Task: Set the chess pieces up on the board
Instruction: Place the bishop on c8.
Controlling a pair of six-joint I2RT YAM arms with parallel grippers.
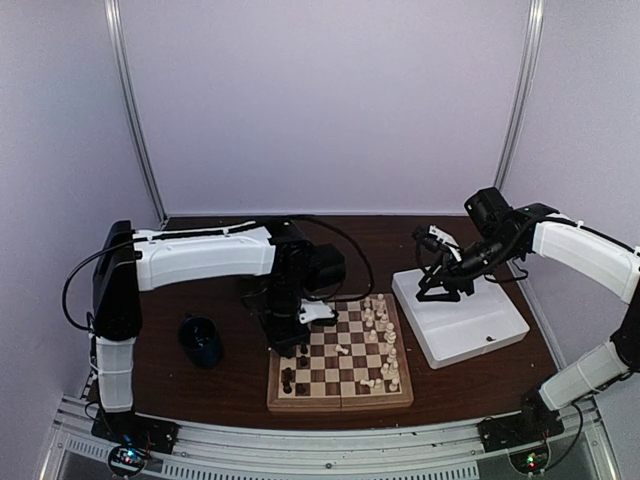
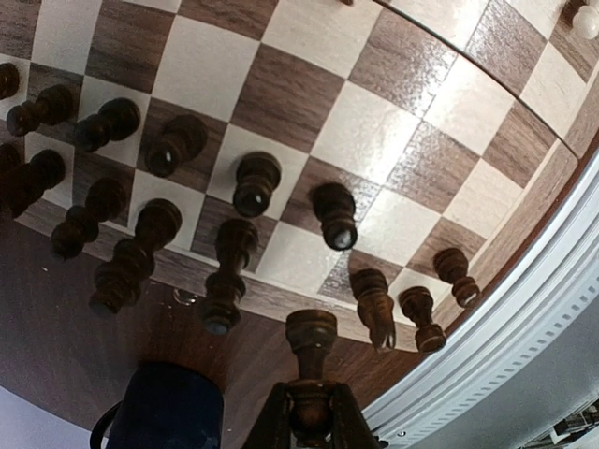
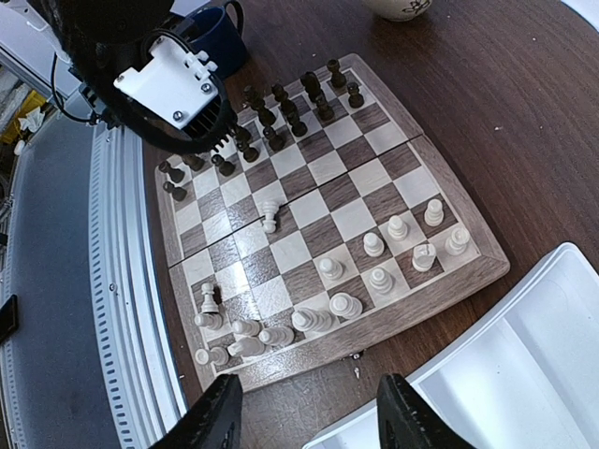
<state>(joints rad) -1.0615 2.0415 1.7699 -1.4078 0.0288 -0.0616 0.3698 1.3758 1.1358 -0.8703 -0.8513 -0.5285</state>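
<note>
My left gripper is going to put the dark chess piece, held just above the board, down on the empty light square in the dark back row [image 1: 288, 363] [image 2: 299, 255].
The board [image 1: 340, 403] lies at the table's near middle. Several dark brown chess pieces [image 2: 253, 182] stand along its left side, several cream ones [image 1: 385, 335] along its right side. One cream piece [image 3: 270, 217] lies alone near the middle of the board [image 3: 346, 178]. My left gripper [image 2: 311, 416] is shut on a dark brown piece [image 2: 311, 360], held upright just above the board's left side [image 2: 281, 297]. My right gripper [image 3: 309, 421] is open and holds nothing. It hovers above the left part of the white tray [image 3: 524, 365].
A dark blue cup [image 1: 202, 340] stands left of the board, close under the left wrist [image 2: 164, 407]. The white two-compartment tray [image 1: 470, 330] sits to the board's right. A pale bowl [image 3: 398, 7] is just behind the board's far left corner. The metal rail [image 1: 330, 445] runs along the front.
</note>
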